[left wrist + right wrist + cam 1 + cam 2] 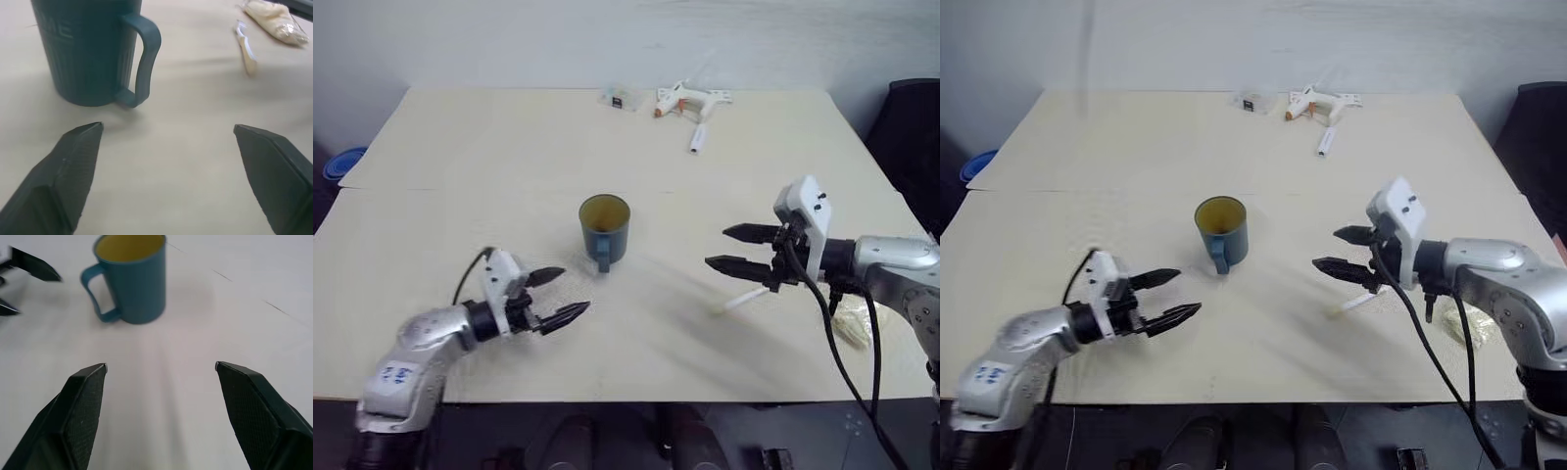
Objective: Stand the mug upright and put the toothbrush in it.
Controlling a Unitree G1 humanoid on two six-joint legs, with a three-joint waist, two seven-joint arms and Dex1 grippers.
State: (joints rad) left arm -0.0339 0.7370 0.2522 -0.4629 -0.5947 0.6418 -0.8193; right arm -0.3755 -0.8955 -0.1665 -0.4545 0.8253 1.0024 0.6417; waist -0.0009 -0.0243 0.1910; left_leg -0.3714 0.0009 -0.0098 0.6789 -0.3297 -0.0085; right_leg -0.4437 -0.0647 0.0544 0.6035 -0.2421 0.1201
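My right gripper should close next on the upper part of the toothbrush's handle (764, 291), just below the toothbrush's neck, leaving the handle's lower end free.
The teal-blue mug (605, 231) stands upright at the middle of the table, yellowish inside showing, handle toward me. My left gripper (575, 290) is open just in front of and left of the mug, not touching it; the left wrist view has the mug (93, 49) close ahead of the spread fingers. My right gripper (716, 247) hovers open to the mug's right with nothing between its fingers. The white toothbrush (739, 301) lies flat on the table under that gripper, partly hidden by it.
A yellowish packet (852, 328) lies by the right edge near my right arm. At the far side lie a white glue gun (690, 100), a short white tube (697, 139) and a small clear item (619, 98). A blue bowl (342, 162) sits off the left edge.
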